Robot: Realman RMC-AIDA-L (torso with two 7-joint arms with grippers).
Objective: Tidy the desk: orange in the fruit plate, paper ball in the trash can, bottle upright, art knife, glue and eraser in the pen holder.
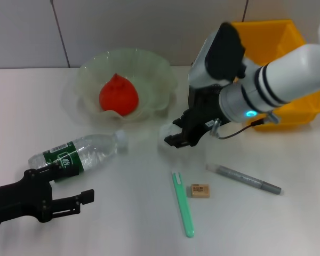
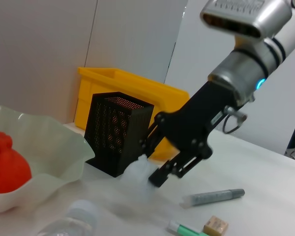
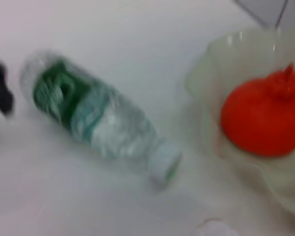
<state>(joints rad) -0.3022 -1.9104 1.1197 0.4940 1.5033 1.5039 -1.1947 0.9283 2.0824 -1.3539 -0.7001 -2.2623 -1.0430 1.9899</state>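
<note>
Next, I will let go of the white paper ball with my right gripper from high above the yellow trash can (image 1: 261, 73), so that it drops in. The paper ball is now low over the table.
My right gripper (image 1: 177, 138) is shut on the white paper ball (image 1: 166, 132), low over the table in front of the fruit plate; the left wrist view shows its fingers (image 2: 174, 169) around the ball (image 2: 139, 178). The orange (image 1: 118, 96) lies in the translucent fruit plate (image 1: 160, 80). The bottle (image 1: 77, 152) lies on its side, cap toward the plate. My left gripper (image 1: 74, 182) is open and empty just in front of the bottle. The green art knife (image 1: 183, 205), eraser (image 1: 199, 190) and grey glue stick (image 1: 245, 180) lie on the table.
The yellow trash can (image 1: 280, 48) stands at the back right, behind my right arm. The black mesh pen holder (image 2: 115, 132) stands to the left of it; my right arm hides most of it in the head view.
</note>
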